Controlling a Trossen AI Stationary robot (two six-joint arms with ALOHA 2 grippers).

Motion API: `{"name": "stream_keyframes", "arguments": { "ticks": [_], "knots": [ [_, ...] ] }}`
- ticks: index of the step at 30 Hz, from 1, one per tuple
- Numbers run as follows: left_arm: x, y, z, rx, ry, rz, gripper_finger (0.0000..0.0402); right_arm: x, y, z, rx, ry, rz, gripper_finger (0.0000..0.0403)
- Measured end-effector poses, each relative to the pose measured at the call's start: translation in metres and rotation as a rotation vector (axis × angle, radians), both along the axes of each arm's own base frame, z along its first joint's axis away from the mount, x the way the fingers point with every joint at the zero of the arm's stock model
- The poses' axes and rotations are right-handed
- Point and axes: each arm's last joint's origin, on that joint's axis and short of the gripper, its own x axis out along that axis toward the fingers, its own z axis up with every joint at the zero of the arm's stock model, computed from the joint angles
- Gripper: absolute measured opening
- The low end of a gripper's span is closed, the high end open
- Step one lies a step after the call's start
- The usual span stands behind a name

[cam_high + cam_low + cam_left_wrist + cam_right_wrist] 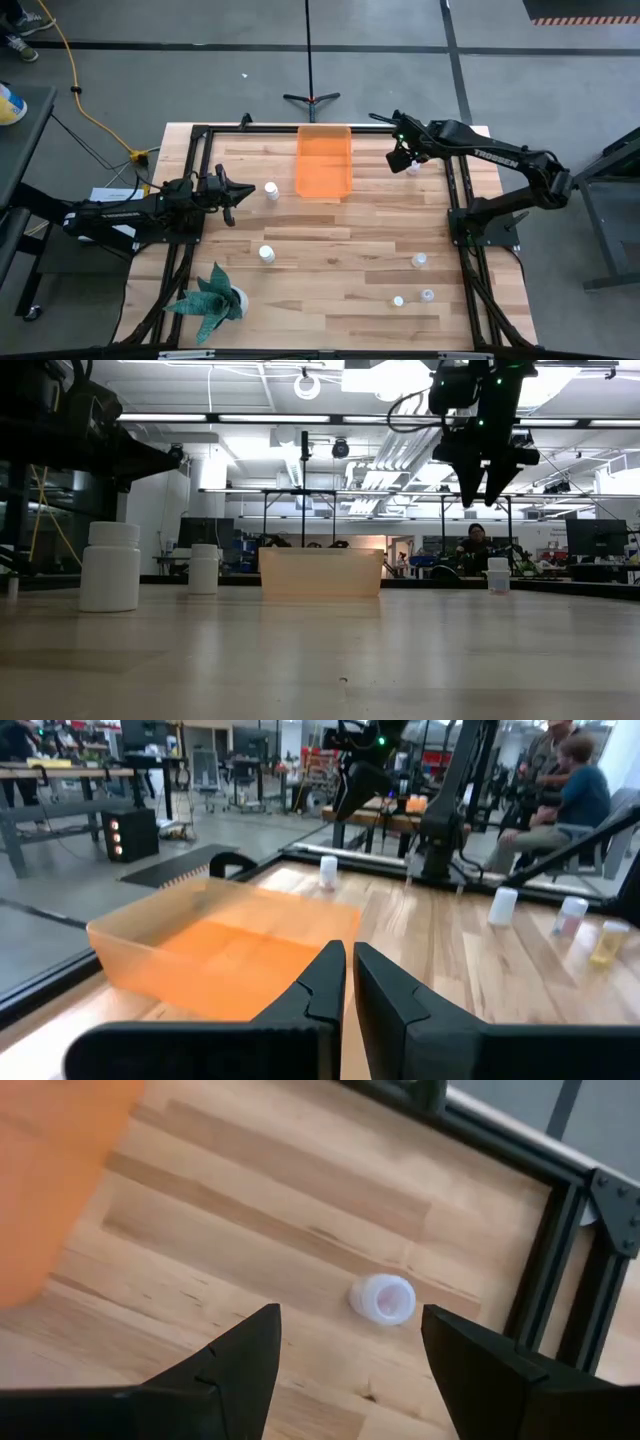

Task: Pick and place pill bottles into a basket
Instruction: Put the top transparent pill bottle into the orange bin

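Observation:
The white cap of the pill bottle (413, 168) (392, 1300), standing below my right gripper near the far corner of the table, will be gripped by that gripper.
Several small white pill bottles stand upright on the wooden table. One bottle (413, 168) (383, 1298) stands by the far right corner, beside the basket. My right gripper (402, 160) (350, 1350) hangs open above it, pointing steeply down, clear of the bottle. The orange basket (324, 160) (321, 572) sits on the table at the far middle. Another bottle (272, 190) stands just right of my left gripper (238, 193) (350, 982), which is level at the left side, shut and holding nothing.
More bottles stand at mid-left (267, 254) and near right (420, 260) (398, 300) (428, 295). A green spiky plant (210, 298) stands at the near left corner. A black frame (455, 200) borders the table. A person sits in the room beyond (570, 790).

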Motion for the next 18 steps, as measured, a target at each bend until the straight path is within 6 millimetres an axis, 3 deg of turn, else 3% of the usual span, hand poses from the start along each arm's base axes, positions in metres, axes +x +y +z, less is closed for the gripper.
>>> {"name": "stream_keyframes", "arguments": {
  "ticks": [18],
  "knots": [
    [0.000,0.000,-0.001,-0.001,0.009,0.002,0.0063,-0.003,-0.037,-0.036,0.169,0.141,-0.010,0.0234]
  ]
}}
